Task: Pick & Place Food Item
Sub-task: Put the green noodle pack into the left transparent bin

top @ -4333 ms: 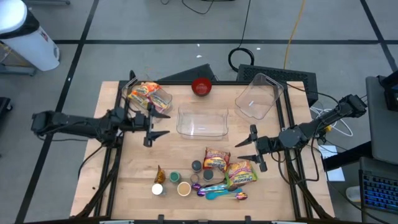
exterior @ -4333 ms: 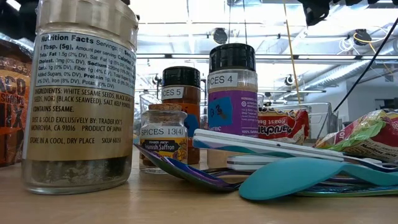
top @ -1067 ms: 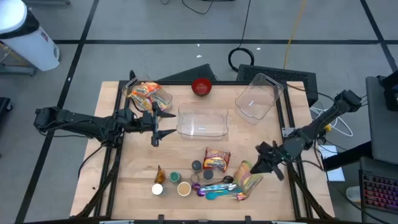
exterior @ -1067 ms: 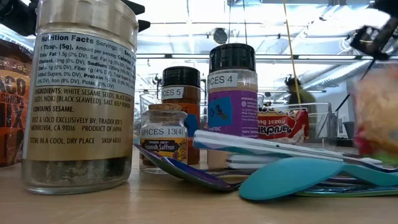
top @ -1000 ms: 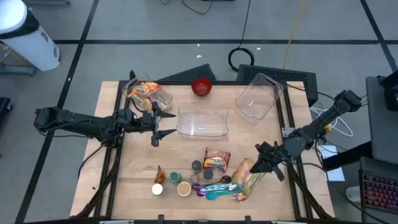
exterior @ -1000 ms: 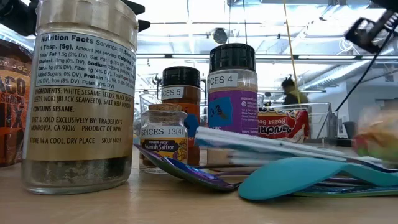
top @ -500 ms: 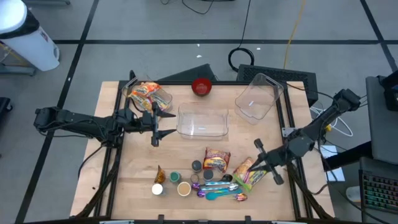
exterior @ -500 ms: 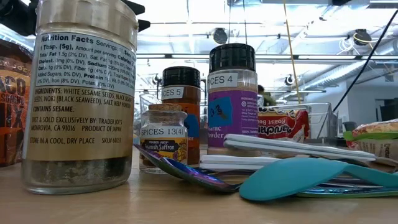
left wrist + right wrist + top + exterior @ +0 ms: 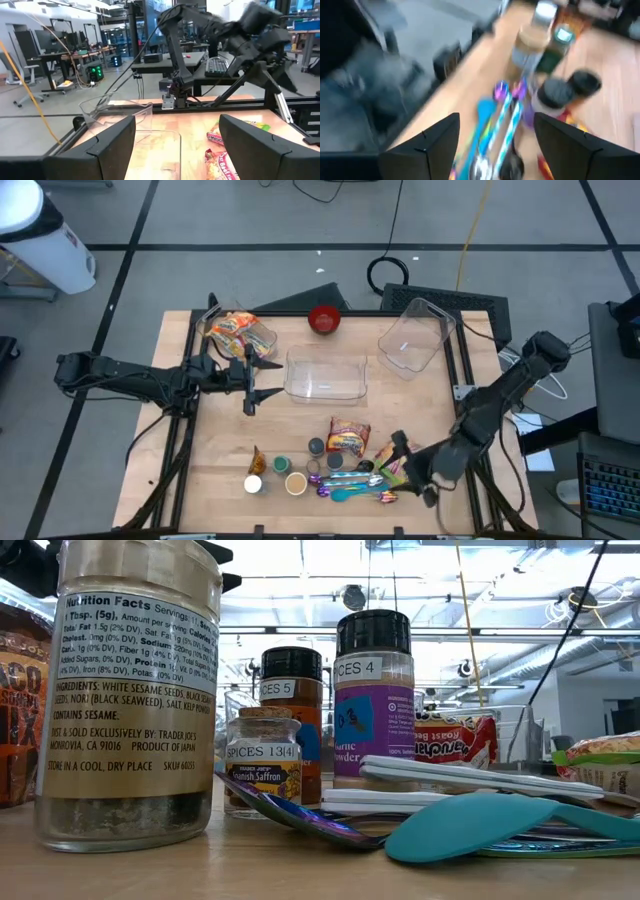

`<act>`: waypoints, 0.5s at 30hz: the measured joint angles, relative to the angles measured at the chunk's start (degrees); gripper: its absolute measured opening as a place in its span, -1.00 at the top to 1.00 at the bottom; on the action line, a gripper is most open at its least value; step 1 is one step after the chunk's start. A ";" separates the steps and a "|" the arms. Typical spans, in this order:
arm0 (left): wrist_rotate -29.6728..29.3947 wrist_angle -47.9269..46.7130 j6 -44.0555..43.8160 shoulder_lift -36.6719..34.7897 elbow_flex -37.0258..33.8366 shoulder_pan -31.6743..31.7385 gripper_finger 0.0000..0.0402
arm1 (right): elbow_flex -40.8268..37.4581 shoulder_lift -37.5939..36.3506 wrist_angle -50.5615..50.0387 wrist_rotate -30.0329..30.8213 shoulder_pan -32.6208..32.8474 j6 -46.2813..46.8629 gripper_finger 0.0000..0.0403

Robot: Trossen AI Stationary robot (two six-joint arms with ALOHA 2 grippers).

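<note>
My right gripper is set to move next to the green-and-yellow snack packet beside the spoons. It should come down over it and close on the packet's edge [image 9: 402,459].
A green-and-yellow snack packet [image 9: 387,459] lies flat on the table, right of the utensils; it also shows at the right of the low view [image 9: 603,752]. My right gripper [image 9: 408,468] is open well above the packet, pointing toward the table's left. Its wrist view [image 9: 497,135] looks along the utensils and jars. A red-and-yellow packet [image 9: 348,436] lies just behind the utensils. My left gripper [image 9: 252,383] is open and empty left of the clear container [image 9: 326,376]; its wrist view [image 9: 177,145] shows nothing between its fingers. My right gripper stands open well above the green-and-yellow packet [image 9: 396,463]. The gripper hides the packet's right end in the high view, but no finger touches it.
Spice jars [image 9: 295,478] and coloured spoons [image 9: 355,488] crowd the near edge. A second clear container [image 9: 412,335] lies tipped at the far right. A red bowl [image 9: 323,319] stands at the far edge. A tub holding a packet [image 9: 240,333] is at the far left.
My right gripper held the green-and-yellow packet tilted up off the table, then opened and let it go. The packet now lies flat beside the utensils. The gripper has since moved toward the near edge and turned toward the table's left.
</note>
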 joint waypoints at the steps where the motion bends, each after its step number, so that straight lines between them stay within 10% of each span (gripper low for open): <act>1: 0.00 -0.04 -0.51 0.00 0.00 -0.01 -0.48 | 2.78 1.77 -4.85 0.84 0.39 0.84 -0.23; 15: -0.01 -1.48 -6.96 0.00 0.00 0.01 -0.48 | 16.21 21.01 -35.52 0.93 5.24 12.93 0.00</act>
